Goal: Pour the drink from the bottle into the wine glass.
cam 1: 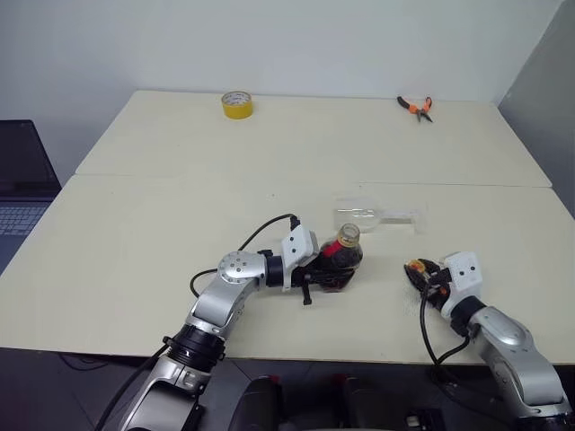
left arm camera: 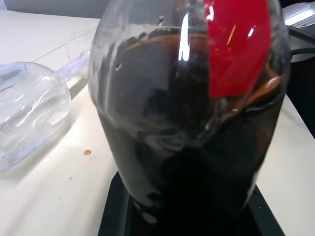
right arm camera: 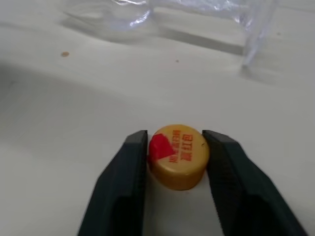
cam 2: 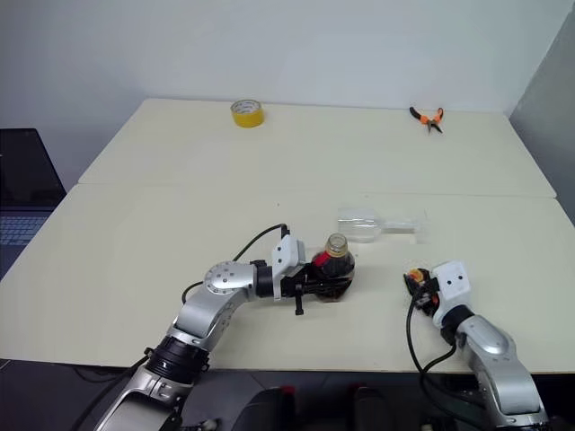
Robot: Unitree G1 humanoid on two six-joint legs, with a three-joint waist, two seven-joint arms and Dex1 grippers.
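Observation:
I should use my left gripper to set the bottle upright on the bare table just this side of the seam (cam 1: 216, 207), facing the yellow tape roll.
My left gripper (cam 1: 325, 269) is shut on the belly of the bottle (cam 1: 343, 255), which stands uncapped just off the middle of the table, mouth up and leaning a little. The dark drink (left arm camera: 197, 162) fills most of it below the red label. The wine glass (cam 1: 364, 214) lies on its side on the table just beyond the bottle, its stem pointing right. To the right of the bottle, my right gripper (right arm camera: 175, 137) sits low on the table with the yellow cap (right arm camera: 178, 156) between its fingers; the cap rests on the tabletop.
A yellow tape roll (cam 1: 236, 104) and orange-handled pliers (cam 1: 416, 108) lie at the table's far edge. A laptop (cam 1: 22, 180) stands off the table's left side. A seam runs across the tabletop (cam 1: 135, 224) behind the glass.

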